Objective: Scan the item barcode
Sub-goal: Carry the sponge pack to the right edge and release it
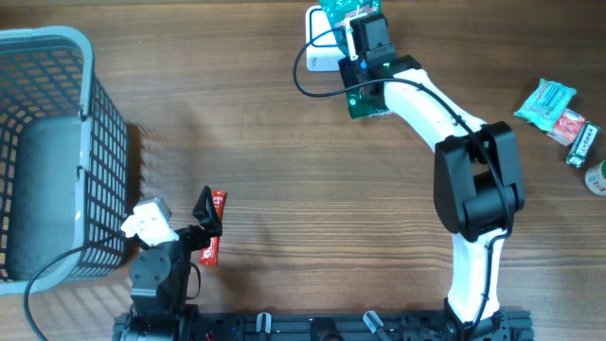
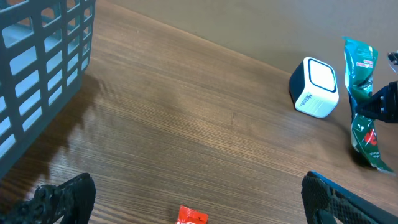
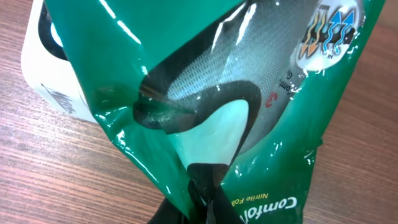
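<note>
My right gripper needs to put the green glove packet down across the teal packet and the dark stick-shaped item (image 1: 559, 122).
My right gripper (image 1: 361, 59) is shut on a glossy green glove packet (image 1: 364, 100) and holds it over the white barcode scanner (image 1: 319, 53) at the table's far edge. In the right wrist view the packet (image 3: 249, 93) fills the frame, pinched at the bottom by the black fingers (image 3: 208, 210), with the scanner (image 3: 46, 71) behind it at the left. From the left wrist view the scanner (image 2: 314, 87) stands beside the hanging packet (image 2: 362, 106). My left gripper (image 1: 206, 223) rests open near the front edge, over a small red packet (image 1: 216, 237) that it does not touch (image 2: 191, 216).
A grey plastic basket (image 1: 57, 152) stands at the left, its wall close to the left arm (image 2: 37, 68). At the far right lie a teal packet (image 1: 547, 102), a dark stick-shaped item (image 1: 582, 142) and a round item at the edge (image 1: 597, 177).
</note>
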`<state>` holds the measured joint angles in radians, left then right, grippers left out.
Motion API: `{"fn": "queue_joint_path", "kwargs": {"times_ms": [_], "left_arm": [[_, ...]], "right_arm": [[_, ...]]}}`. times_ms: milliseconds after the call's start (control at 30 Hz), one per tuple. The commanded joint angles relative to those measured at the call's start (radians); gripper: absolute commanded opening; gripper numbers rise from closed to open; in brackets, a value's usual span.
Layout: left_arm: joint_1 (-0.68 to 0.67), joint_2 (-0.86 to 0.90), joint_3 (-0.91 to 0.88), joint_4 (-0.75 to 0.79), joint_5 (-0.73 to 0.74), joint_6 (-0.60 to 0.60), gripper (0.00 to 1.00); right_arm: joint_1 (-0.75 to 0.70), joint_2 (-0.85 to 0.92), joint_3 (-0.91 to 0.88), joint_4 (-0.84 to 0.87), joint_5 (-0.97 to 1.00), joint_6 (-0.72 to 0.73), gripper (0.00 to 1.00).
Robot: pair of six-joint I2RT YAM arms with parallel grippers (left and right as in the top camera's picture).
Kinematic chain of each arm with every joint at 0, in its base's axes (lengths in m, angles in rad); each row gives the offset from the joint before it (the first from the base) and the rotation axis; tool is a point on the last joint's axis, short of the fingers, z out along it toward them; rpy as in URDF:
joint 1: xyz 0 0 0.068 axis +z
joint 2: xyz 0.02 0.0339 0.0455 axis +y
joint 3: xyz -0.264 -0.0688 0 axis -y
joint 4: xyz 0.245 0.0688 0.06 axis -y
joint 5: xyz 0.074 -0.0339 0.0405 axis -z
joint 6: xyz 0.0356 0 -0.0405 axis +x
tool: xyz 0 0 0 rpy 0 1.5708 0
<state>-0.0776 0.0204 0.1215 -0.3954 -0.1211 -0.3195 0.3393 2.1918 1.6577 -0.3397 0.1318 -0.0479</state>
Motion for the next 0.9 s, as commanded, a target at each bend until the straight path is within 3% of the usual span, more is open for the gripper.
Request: {"fn": "queue_joint_path", "kwargs": {"times_ms": [0,233,367,467,567,733,867], "left_arm": [[-0.004,-0.004,-0.004,0.006,0.009,0.002,1.0],[-0.004,-0.004,-0.004,0.006,0.009,0.002,1.0],[-0.004,-0.004,-0.004,0.006,0.009,0.002,1.0],[-0.004,-0.004,-0.004,0.006,0.009,0.002,1.0],[-0.004,-0.004,-0.004,0.006,0.009,0.002,1.0],[-0.004,-0.004,-0.004,0.006,0.009,0.002,1.0],[-0.004,-0.004,-0.004,0.006,0.009,0.002,1.0]], "right_arm": [[0.018,0.0,0.032,-0.009,-0.134,0.024,0.05],[0.021,0.002,0.094,-0.103,-0.061,0.051,0.05],[0.02,0.002,0.264,-0.431,0.011,0.055,0.05],[-0.021,-0.011,0.406,-0.7,0.011,0.153,0.05],[-0.114,-0.027,0.422,-0.818,0.011,0.225,0.04],[-0.387,-0.023,0.414,-0.877,-0.011,0.374,0.04],[-0.547,-0.022,0.354,-0.76,-0.043,0.362,0.04]]}}
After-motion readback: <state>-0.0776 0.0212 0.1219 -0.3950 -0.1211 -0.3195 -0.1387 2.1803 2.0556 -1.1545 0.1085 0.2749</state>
